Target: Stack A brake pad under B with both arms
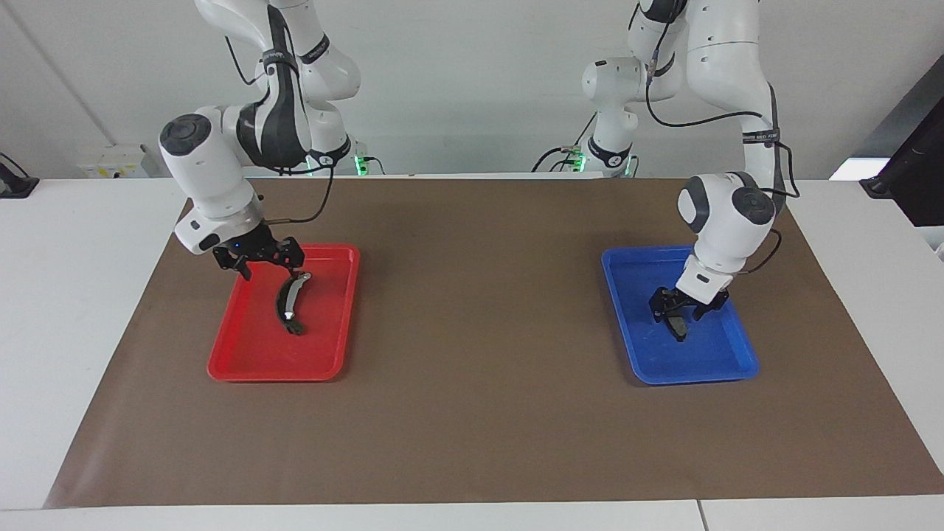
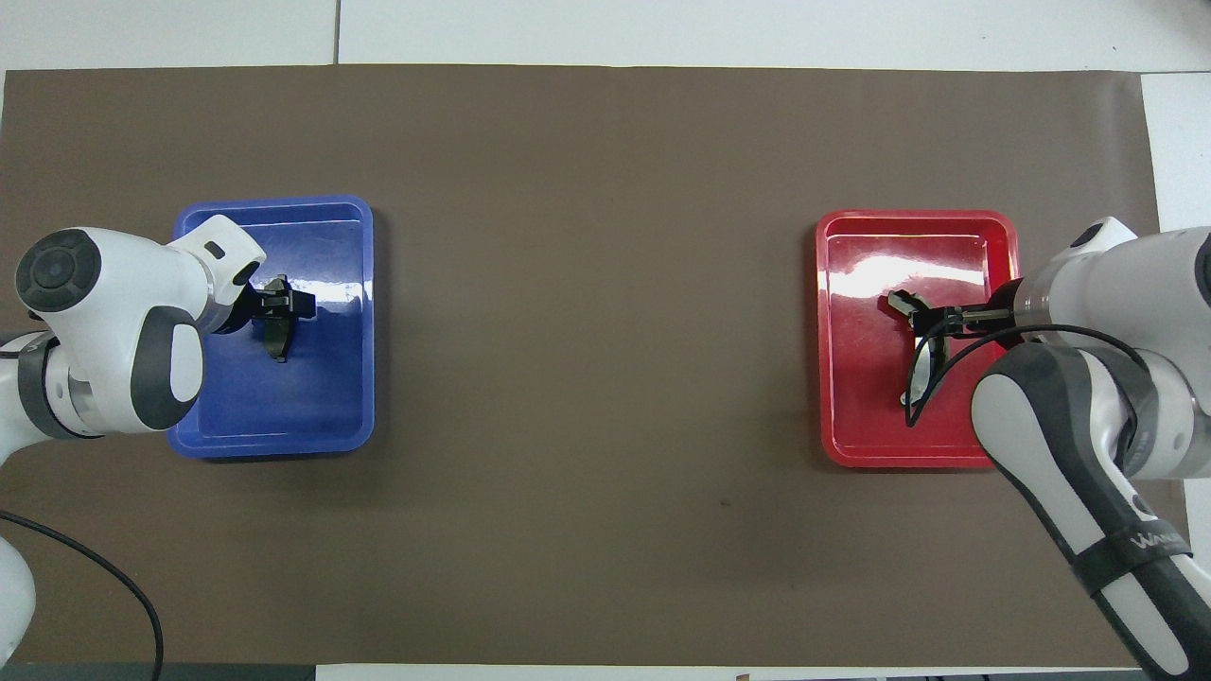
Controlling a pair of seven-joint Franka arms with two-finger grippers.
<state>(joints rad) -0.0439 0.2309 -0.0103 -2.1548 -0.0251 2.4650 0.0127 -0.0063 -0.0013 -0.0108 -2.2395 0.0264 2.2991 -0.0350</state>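
The B brake pad is in the red tray. My right gripper needs to go to it next and close on the brake pad's middle [image 2: 931,344], between its two ends.
The A brake pad [image 1: 678,327], short and dark grey, is in the blue tray [image 1: 726,361] at the left arm's end of the table. My left gripper [image 1: 678,313] is low in that tray, right at the pad; it also shows in the overhead view [image 2: 277,317]. B [image 1: 288,304], the long slim crescent with a silvery end, lies in the red tray [image 1: 251,354]. My right gripper [image 1: 268,264] is open well above the tray and the pad. In the overhead view the right gripper [image 2: 932,320] hides only the middle of B.
Both trays [image 2: 274,426] [image 2: 856,416] sit on a brown mat [image 1: 472,310] that covers the white table. A black cable loops from the right arm over the red tray. Wide bare mat lies between the trays.
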